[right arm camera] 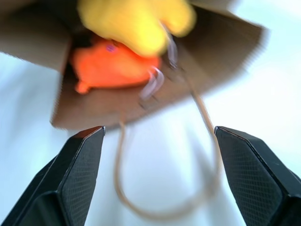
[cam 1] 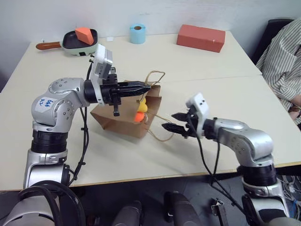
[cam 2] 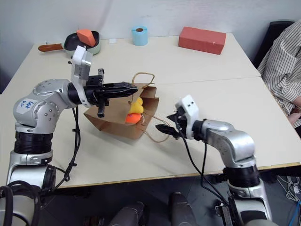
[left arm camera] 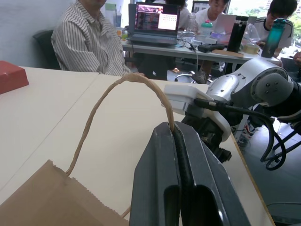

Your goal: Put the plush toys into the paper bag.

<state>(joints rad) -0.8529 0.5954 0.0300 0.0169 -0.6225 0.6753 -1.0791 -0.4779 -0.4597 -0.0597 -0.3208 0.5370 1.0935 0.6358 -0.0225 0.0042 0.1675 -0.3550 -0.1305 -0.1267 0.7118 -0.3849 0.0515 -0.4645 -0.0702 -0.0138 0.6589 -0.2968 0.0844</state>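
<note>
Next, I release the brown paper bag from my left gripper upright on the table (cam 1: pixel 151 119) by my right gripper's fingers.
The brown paper bag (cam 1: pixel 117 118) lies on its side on the table, mouth facing my right arm. My left gripper (cam 1: pixel 146 87) is shut on the bag's upper cord handle (left arm camera: pixel 117 89) and holds the mouth lifted. Both plush toys sit just inside the mouth, the yellow one (cam 1: pixel 142 106) on top of the orange one (cam 1: pixel 139 117); they also show as the yellow toy (right arm camera: pixel 136 23) and the orange toy (right arm camera: pixel 113 63). My right gripper (cam 1: pixel 168 121) hangs open and empty a short way to the right of the mouth, pointing at it.
The bag's lower handle (cam 1: pixel 162 136) loops loose on the table beneath my right gripper. At the back stand a pan holding an orange wedge block (cam 1: pixel 84 35), a blue roll (cam 1: pixel 138 33) and a red-brown box (cam 1: pixel 201 38). A person in a striped shirt (cam 1: pixel 282 56) sits at the right.
</note>
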